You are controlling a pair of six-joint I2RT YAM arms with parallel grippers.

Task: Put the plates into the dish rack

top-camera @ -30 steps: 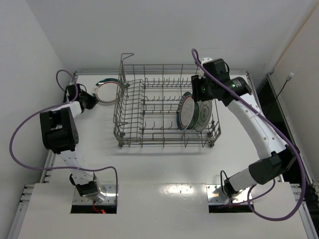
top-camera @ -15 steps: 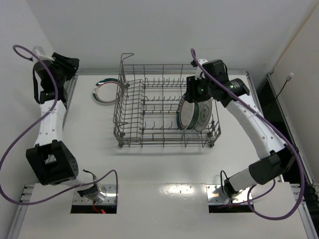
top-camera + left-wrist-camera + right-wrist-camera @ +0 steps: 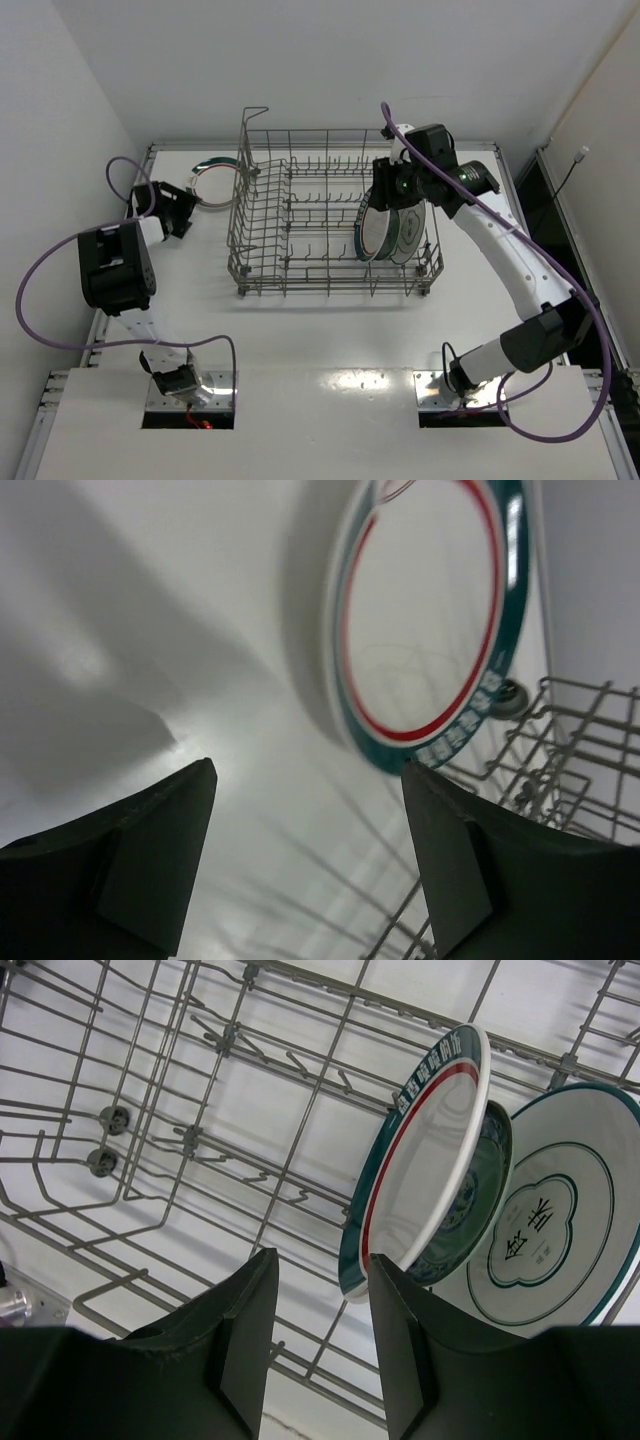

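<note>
I will close my left gripper on the rim of the flat banded plate (image 3: pixel 194 197) (image 3: pixel 335 675), on the side that faces away from the dish rack.
One plate (image 3: pixel 212 180) with a teal-and-red rim band lies flat on the table, just left of the dish rack (image 3: pixel 300 283). My left gripper (image 3: pixel 178 207) hovers low in front of it, open and empty. In the left wrist view that plate (image 3: pixel 425 620) fills the top right, beyond my fingertips (image 3: pixel 150 860). Three plates (image 3: pixel 385 230) stand on edge in the rack's right end. My right gripper (image 3: pixel 385 190) hangs open over them. The right wrist view shows the banded plate (image 3: pixel 425 1160), the teal patterned plate (image 3: pixel 485 1185) and the ringed white plate (image 3: pixel 560 1220); the banded rim sits just beyond my right finger (image 3: pixel 410 1350).
The wire rack (image 3: pixel 200 1140) has rows of upright tines, and its left and middle rows hold nothing. A tall wire loop (image 3: pixel 252 115) rises at its far left corner. A corner of the rack (image 3: pixel 570 770) sits close to the flat plate. White walls enclose the table.
The left arm swung up and away to the far left, then came back down near the flat plate, and its gripper went from shut to open. The right gripper shifted slightly left over the rack.
</note>
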